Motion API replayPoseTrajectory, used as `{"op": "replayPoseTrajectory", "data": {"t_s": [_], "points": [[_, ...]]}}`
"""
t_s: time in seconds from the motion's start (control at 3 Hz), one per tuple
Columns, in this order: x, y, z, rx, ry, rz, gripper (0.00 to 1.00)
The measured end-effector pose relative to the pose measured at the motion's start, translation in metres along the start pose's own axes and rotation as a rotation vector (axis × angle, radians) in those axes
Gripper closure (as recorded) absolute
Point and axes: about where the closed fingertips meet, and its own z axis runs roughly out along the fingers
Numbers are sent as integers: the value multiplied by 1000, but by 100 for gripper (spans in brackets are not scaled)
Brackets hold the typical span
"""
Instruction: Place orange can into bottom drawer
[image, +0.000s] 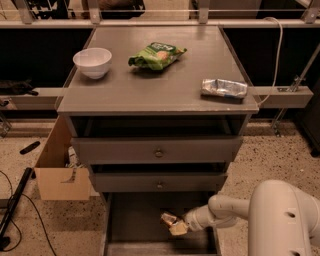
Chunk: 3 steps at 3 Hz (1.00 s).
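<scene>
My gripper needs to let go of the orange can, and it will be set on the middle of the bottom drawer's bare inside (164, 221).
The bottom drawer (131, 220) is pulled open at the foot of the grey cabinet, showing a long flat floor and low side walls. My gripper (175, 226) reaches in from the right on a white arm and sits low over the drawer's floor, right of its middle. It is shut on the orange can (168, 219), a small shiny brown-orange can that sticks out to the left of the fingers, just above the drawer floor.
On the cabinet top (115, 90) lie a white bowl (92, 61), a green snack bag (157, 54) and a silver foil packet (224, 88). Two knobbed drawers (158, 151) sit above the open one. A cardboard box (55, 170) and cables are on the floor at left.
</scene>
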Motion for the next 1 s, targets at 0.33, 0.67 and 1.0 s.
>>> {"op": "replayPoseTrajectory", "data": {"t_s": [0.33, 0.67, 1.0], "points": [[10, -5, 22, -15, 25, 17, 100], [25, -6, 68, -46, 56, 37, 100], [21, -15, 72, -40, 55, 33, 100]]}}
